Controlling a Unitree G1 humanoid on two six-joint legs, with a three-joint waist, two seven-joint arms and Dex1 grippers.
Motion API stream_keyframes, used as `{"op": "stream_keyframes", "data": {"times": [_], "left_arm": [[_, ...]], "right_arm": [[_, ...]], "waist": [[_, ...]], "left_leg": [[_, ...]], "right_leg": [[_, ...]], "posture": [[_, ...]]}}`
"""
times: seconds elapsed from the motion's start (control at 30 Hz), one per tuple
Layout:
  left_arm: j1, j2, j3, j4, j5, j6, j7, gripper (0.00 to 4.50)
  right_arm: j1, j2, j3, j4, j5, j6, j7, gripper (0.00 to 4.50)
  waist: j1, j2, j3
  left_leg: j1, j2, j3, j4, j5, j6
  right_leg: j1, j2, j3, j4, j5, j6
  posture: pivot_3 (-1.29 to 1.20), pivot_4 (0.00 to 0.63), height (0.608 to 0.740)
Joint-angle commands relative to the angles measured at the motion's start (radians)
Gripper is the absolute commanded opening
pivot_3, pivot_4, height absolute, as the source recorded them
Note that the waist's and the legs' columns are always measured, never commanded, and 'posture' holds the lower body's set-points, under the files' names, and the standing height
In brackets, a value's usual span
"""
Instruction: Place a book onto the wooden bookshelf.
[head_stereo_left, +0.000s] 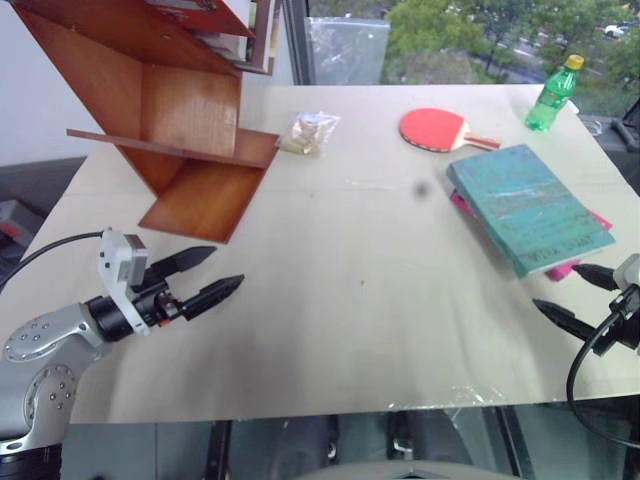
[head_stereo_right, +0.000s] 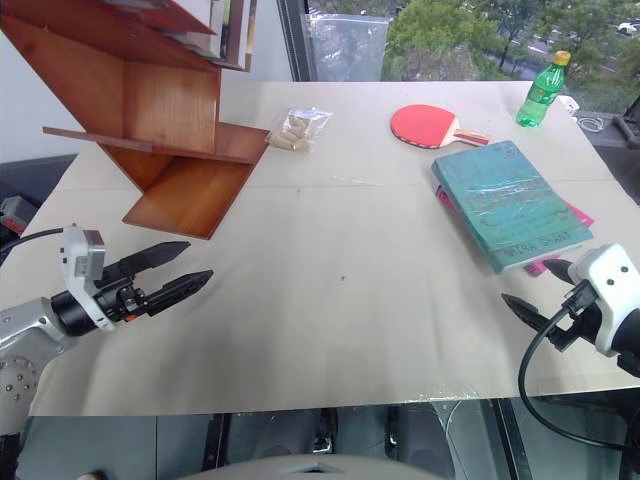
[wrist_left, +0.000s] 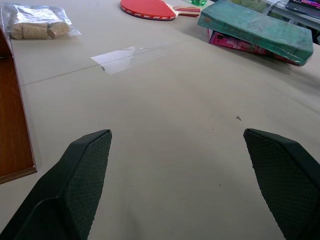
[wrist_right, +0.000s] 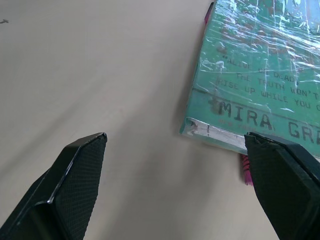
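Observation:
The pink book's corner (head_stereo_left: 601, 219) farthest from the bookshelf is the next place my right gripper should go to and close on, beside the edge of the teal-green book.
The teal-green book (head_stereo_left: 525, 205) lies flat at the right side of the table, resting on a smaller pink book (head_stereo_left: 563, 270). The wooden bookshelf (head_stereo_left: 170, 110), reddish-brown with slanted panels, stands at the far left corner. My right gripper (head_stereo_left: 556, 286) hovers open just in front of the book's near corner, with nothing between its fingers; the right wrist view shows the book's lettered cover (wrist_right: 260, 75) beyond that gripper (wrist_right: 175, 135). My left gripper (head_stereo_left: 226, 267) is open and empty over the bare table, in front of the shelf's lowest panel.
A red table-tennis paddle (head_stereo_left: 435, 128) and a green plastic bottle (head_stereo_left: 553, 95) lie at the far right. A clear bag of small beige pieces (head_stereo_left: 308, 132) sits beside the shelf. The table's front edge (head_stereo_left: 330, 405) runs just below both grippers.

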Motion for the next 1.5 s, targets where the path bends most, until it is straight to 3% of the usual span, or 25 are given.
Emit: {"op": "stream_keyframes", "data": {"times": [0.03,0.17,0.27,0.37,0.4,0.5,0.63,0.77,0.93,1.13,1.37,1.5], "left_arm": [[0.001,-0.007,0.025,-0.062,-0.03,-0.003,-0.002,4.43],[-0.017,-0.035,0.001,-0.112,-0.072,-0.005,-0.022,4.43],[-0.032,-0.04,-0.011,-0.142,-0.089,-0.008,-0.04,4.5],[-0.051,-0.041,-0.035,-0.171,-0.093,-0.022,-0.06,4.5],[-0.06,-0.042,-0.046,-0.177,-0.088,-0.027,-0.062,4.5],[-0.114,-0.055,-0.094,-0.201,-0.083,-0.024,-0.038,4.5],[-0.177,-0.077,-0.137,-0.205,-0.079,-0.02,-0.005,4.5],[-0.191,-0.094,-0.151,-0.202,-0.072,-0.029,0.008,4.5],[-0.178,-0.112,-0.136,-0.24,-0.077,-0.025,0.055,4.5],[-0.11,-0.115,-0.1,-0.306,-0.092,-0.024,0.108,4.5],[-0.082,-0.114,-0.076,-0.328,-0.11,-0.019,0.14,4.5],[-0.093,-0.113,-0.088,-0.324,-0.109,-0.02,0.147,4.5]], "right_arm": [[-0.025,-0.018,0.005,-0.023,-0.027,-0.001,-0.026,4.5],[-0.093,-0.028,0.048,-0.013,-0.022,0.046,-0.059,4.5],[-0.157,-0.022,0.052,0.028,0.002,0.1,-0.088,3.88],[-0.277,-0.018,0.07,0.101,0.0,0.153,-0.157,2.66],[-0.333,-0.017,0.083,0.14,-0.017,0.165,-0.194,2.06],[-0.571,-0.025,0.17,0.344,-0.102,0.222,-0.323,0.68],[-0.919,-0.041,0.312,0.754,-0.225,0.238,-0.395,0.68],[-1.284,-0.013,0.392,1.33,-0.355,0.149,-0.513,0.68],[-1.523,0.007,0.392,1.767,-0.406,0.066,-0.555,0.68],[-1.529,0.019,0.371,1.899,-0.425,0.062,-0.542,0.68],[-1.539,0.05,0.434,1.897,-0.479,0.123,-0.352,0.68],[-1.55,0.056,0.424,1.887,-0.474,0.137,-0.331,0.68]], "waist": [[0.0,0.0,0.0],[-0.001,-0.001,0.0],[-0.001,0.0,0.0],[-0.001,-0.001,0.001],[-0.002,0.0,0.001],[-0.004,0.0,0.001],[-0.006,0.0,0.002],[-0.01,0.003,0.004],[-0.009,0.003,0.005],[-0.009,0.003,0.005],[-0.027,0.003,0.005],[-0.036,0.003,0.004]], "left_leg": [[0.0,0.0,0.0,0.0,0.0,0.0],[0.0,0.0,0.001,0.0,0.0,0.0],[0.0,0.0,0.0,0.0,0.0,0.0],[0.0,-0.001,0.001,0.0,0.0,0.0],[0.001,-0.001,0.001,0.0,0.0,0.0],[0.001,-0.001,0.003,0.001,0.0,0.0],[0.002,-0.001,0.004,0.001,0.001,0.0],[0.0,-0.001,0.006,0.0,0.001,0.0],[-0.002,-0.001,0.007,-0.002,0.001,0.0],[-0.004,-0.001,0.007,-0.002,0.001,0.0],[0.002,0.0,0.006,0.001,0.001,-0.001],[0.003,0.001,0.007,0.002,0.001,-0.001]], "right_leg": [[0.0,0.0,0.0,0.0,0.0,0.0],[0.0,0.0,0.001,0.0,0.0,0.0],[0.0,0.0,0.001,0.0,0.0,0.0],[0.0,0.001,0.0,0.0,0.001,-0.001],[0.0,0.003,0.001,0.0,0.001,-0.001],[0.0,0.004,0.002,0.001,0.002,-0.002],[-0.001,0.006,0.004,0.002,0.003,-0.004],[-0.003,0.006,0.006,0.002,0.003,-0.004],[-0.004,0.006,0.005,-0.002,0.003,-0.004],[-0.005,0.005,0.004,-0.002,0.003,-0.003],[0.001,0.004,0.003,0.002,0.003,-0.003],[0.001,0.004,0.005,0.002,0.003,-0.003]], "posture": [[0.0,0.15,0.74],[0.0,0.15,0.74],[0.0,0.15,0.74],[0.0,0.15,0.74],[0.0,0.15,0.74],[0.0,0.15,0.74],[0.0,0.15,0.74],[0.0,0.15,0.74],[0.0,0.15,0.74],[0.0,0.15,0.74],[0.0,0.15,0.74],[0.0,0.15,0.74]]}}
